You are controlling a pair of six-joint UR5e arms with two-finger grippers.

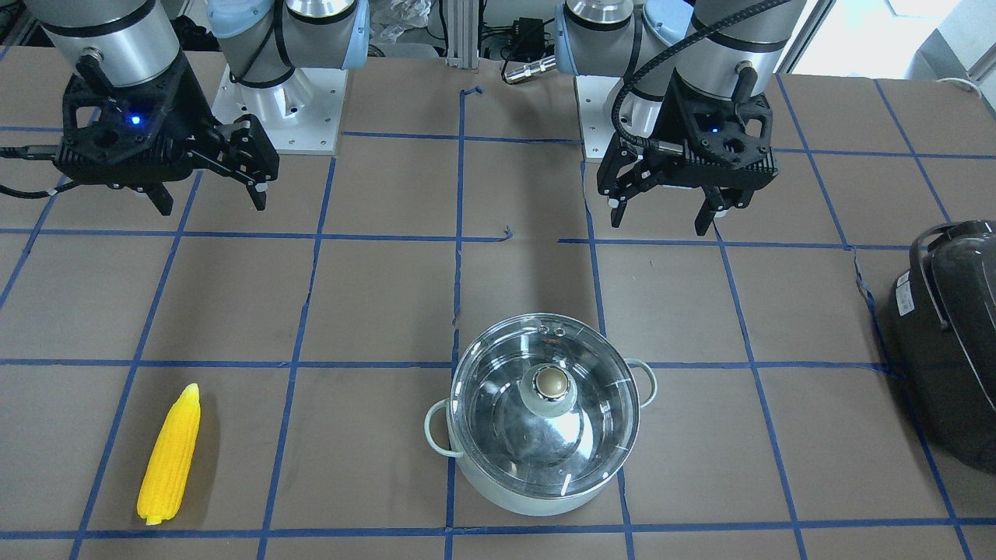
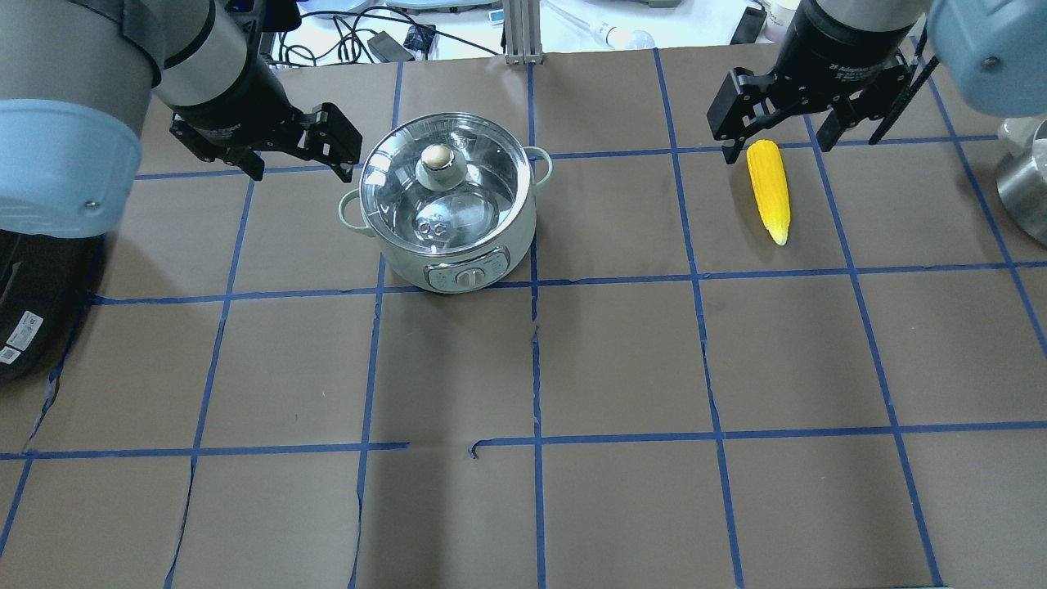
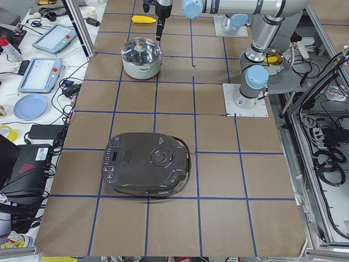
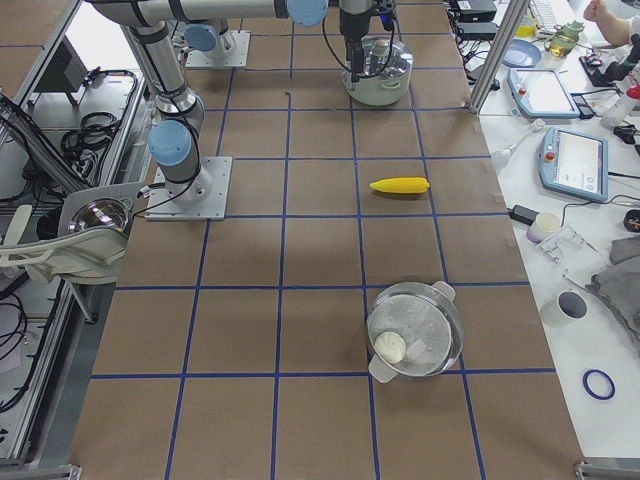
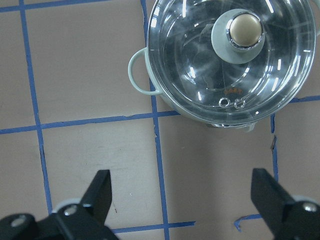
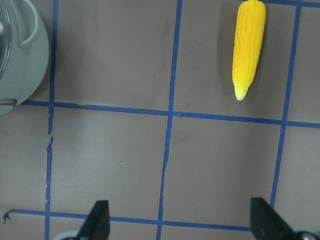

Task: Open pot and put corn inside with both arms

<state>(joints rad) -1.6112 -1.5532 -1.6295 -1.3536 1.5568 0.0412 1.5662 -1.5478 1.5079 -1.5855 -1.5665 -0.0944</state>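
Observation:
The robot's left gripper should next go to the pale knob [image 1: 551, 382] [image 5: 245, 30] of the mint-green pot's glass lid and close there, because the pot needs to be opened.
The mint-green pot [image 1: 498, 486] stands near the middle of the table with its clear glass lid [image 1: 498, 389] and pale knob [image 1: 554, 381] on it. It also shows in the overhead view [image 2: 491, 245] and the left wrist view [image 5: 165, 100]. The yellow corn [image 1: 170, 455] lies flat on the table, apart from the pot, and also shows in the overhead view [image 2: 769, 190] and the right wrist view [image 6: 248, 47]. My left gripper [image 1: 661, 224] hangs open and empty above the table behind the pot. My right gripper [image 1: 214, 206] hangs open and empty, well above the table near the corn.
A large dark grey appliance [image 1: 953, 342] sits at the table's end on my left side. An open steel pot [image 4: 415, 328] with something white inside stands beyond the corn on my right. A steel bowl [image 2: 1022, 184] sits off the table's back edge. Blue tape lines grid the brown table.

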